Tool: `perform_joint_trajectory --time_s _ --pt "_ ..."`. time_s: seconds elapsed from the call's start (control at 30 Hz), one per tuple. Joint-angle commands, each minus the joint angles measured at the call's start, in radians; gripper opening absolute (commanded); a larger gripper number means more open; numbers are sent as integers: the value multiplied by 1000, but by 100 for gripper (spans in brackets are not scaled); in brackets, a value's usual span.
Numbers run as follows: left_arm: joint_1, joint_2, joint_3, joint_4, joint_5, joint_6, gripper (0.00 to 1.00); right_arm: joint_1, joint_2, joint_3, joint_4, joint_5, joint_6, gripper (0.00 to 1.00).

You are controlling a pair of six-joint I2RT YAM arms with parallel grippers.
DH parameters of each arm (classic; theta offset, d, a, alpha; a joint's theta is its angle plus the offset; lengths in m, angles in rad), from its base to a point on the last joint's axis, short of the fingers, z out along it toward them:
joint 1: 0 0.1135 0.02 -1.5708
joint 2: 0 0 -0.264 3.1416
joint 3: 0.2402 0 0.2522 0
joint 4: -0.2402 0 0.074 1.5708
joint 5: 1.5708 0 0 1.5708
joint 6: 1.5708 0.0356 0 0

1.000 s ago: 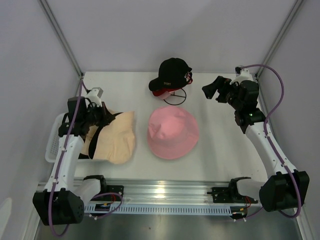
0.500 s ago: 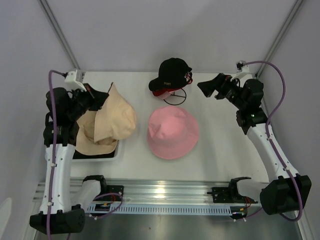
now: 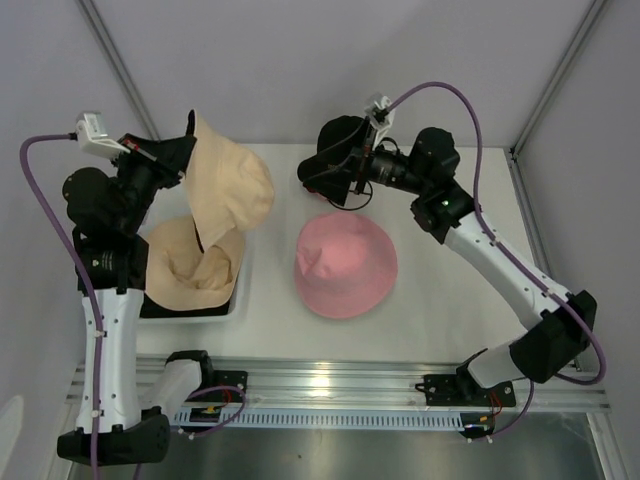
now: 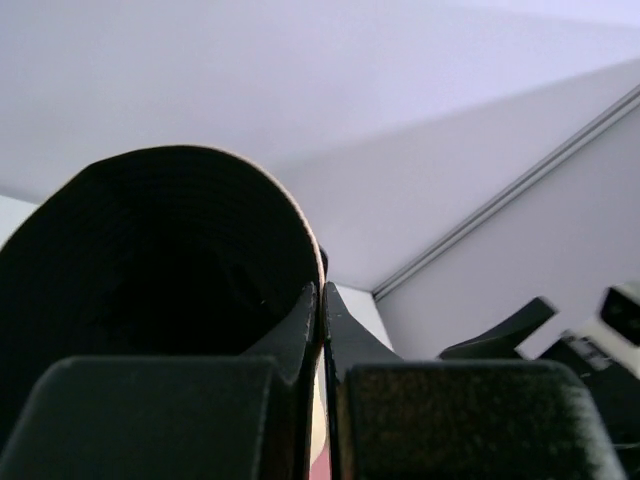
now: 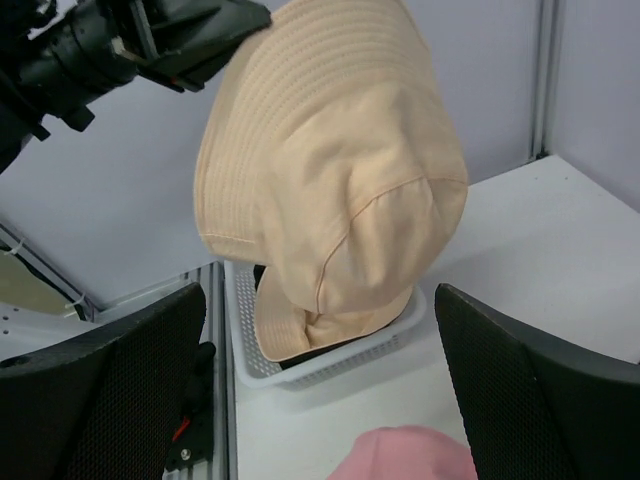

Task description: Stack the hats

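The wide beige hat is held up by its brim in my left gripper, and next my right gripper needs to close on its top (image 3: 264,195) (image 5: 338,282).
My left gripper (image 3: 183,152) is raised high and shut on the brim of the wide beige hat (image 3: 228,188). The hat hangs folded, clear above the white basket (image 3: 238,300), where a second beige hat lies. In the left wrist view the fingers (image 4: 322,300) pinch the thin brim edge, with the hat's dark underside (image 4: 150,260) to the left. The pink bucket hat (image 3: 345,265) lies flat mid-table. My right gripper (image 3: 345,168) is open and empty above the table's back, facing the beige hat (image 5: 330,180). A dark thing (image 5: 305,358) under it in the basket may be the black bucket hat, mostly hidden.
A black baseball cap (image 3: 340,140) on a wire stand sits at the back centre, right under my right gripper. The basket (image 5: 340,355) stands at the table's left edge. The pink hat's crown (image 5: 405,455) shows at the bottom of the right wrist view.
My left arm has lifted the beige hat up and back, out of the basket. My right arm has swung from the back right to the left, over the baseball cap.
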Motion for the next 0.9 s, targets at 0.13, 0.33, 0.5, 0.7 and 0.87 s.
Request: perform_joint_trajectory --time_s 0.13,0.33,0.5,0.7,0.87 --pt "7 38 88 134 -77 -179 1 97 195 116 45 33 73 99" --pt "6 37 56 146 -94 -223 1 212 302 181 37 229 71 99" --pt "4 26 45 148 -90 -215 1 240 387 290 -38 341 90 99" --pt "-7 12 14 153 -90 -214 1 238 451 336 53 314 172 85" --pt "-14 9 -16 168 -84 -218 1 238 474 377 74 346 176 29"
